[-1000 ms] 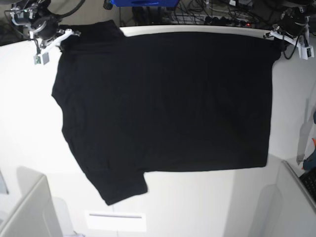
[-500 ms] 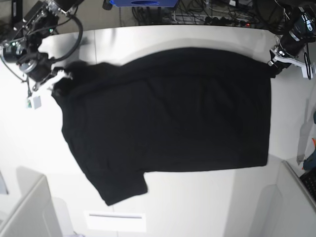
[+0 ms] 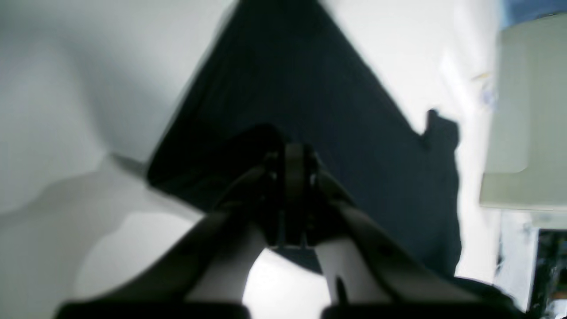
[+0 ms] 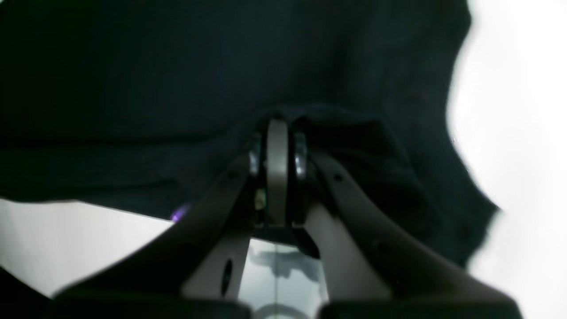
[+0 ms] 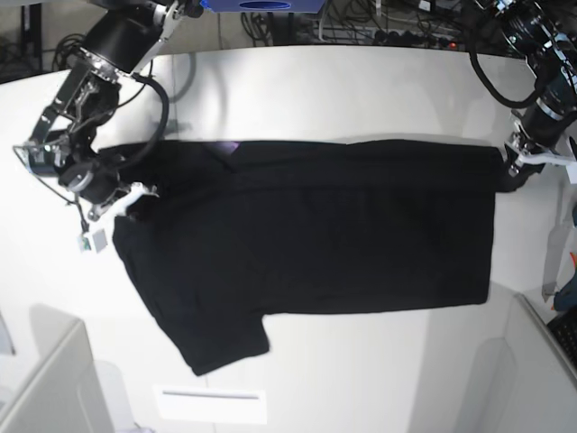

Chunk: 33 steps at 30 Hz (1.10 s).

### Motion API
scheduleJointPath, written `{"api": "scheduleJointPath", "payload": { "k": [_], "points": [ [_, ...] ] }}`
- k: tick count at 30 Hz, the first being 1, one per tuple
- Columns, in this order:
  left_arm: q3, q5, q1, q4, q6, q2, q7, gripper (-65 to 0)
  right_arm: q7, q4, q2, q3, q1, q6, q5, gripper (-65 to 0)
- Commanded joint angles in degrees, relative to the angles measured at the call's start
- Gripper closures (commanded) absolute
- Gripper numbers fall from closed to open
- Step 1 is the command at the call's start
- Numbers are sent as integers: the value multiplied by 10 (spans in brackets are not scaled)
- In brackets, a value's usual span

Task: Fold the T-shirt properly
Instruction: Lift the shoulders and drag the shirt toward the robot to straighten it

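Note:
The robot's left gripper should lower the near hem corner of the black T-shirt a little and then release it on the table [image 5: 494, 215].
The black T-shirt [image 5: 306, 244] lies plain side up on the white table [image 5: 361, 90], with its far edge drawn over toward the near side. A sliver of purple print [image 5: 230, 145] shows at the fold. My right gripper [image 5: 132, 197], on the base view's left, is shut on the shirt's far corner by the sleeve; the right wrist view shows it [image 4: 277, 128] pinching black cloth [image 4: 177, 66]. My left gripper [image 5: 506, 171], on the base view's right, is shut on the far hem corner; the left wrist view shows it [image 3: 290, 155] pinching cloth [image 3: 301, 79].
Grey bins stand at the front left [image 5: 54, 379] and front right [image 5: 532, 361]. A white label [image 5: 212, 404] lies near the front edge. Cables [image 5: 361, 23] run along the back of the table. A strap [image 5: 554, 257] hangs at the right.
Both grippers have carried the shirt's far edge toward the near side, folding the far part over the body. The bare table strip at the back has grown.

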Motion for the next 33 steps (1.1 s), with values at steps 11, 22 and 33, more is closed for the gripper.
{"api": "scheduleJointPath", "payload": {
  "k": [11, 22, 33],
  "points": [
    [80, 98, -98, -81, 0, -34, -7, 0, 27, -92, 20, -1, 75, 0, 7, 0],
    [99, 98, -137, -153, 0, -50, -10, 0, 55, -167, 20, -2, 113, -6, 7, 0],
    [94, 98, -147, -174, -1, -51, -10, -150, 56, -148, 19, 5, 90, -29, 10, -105]
  ]
}}
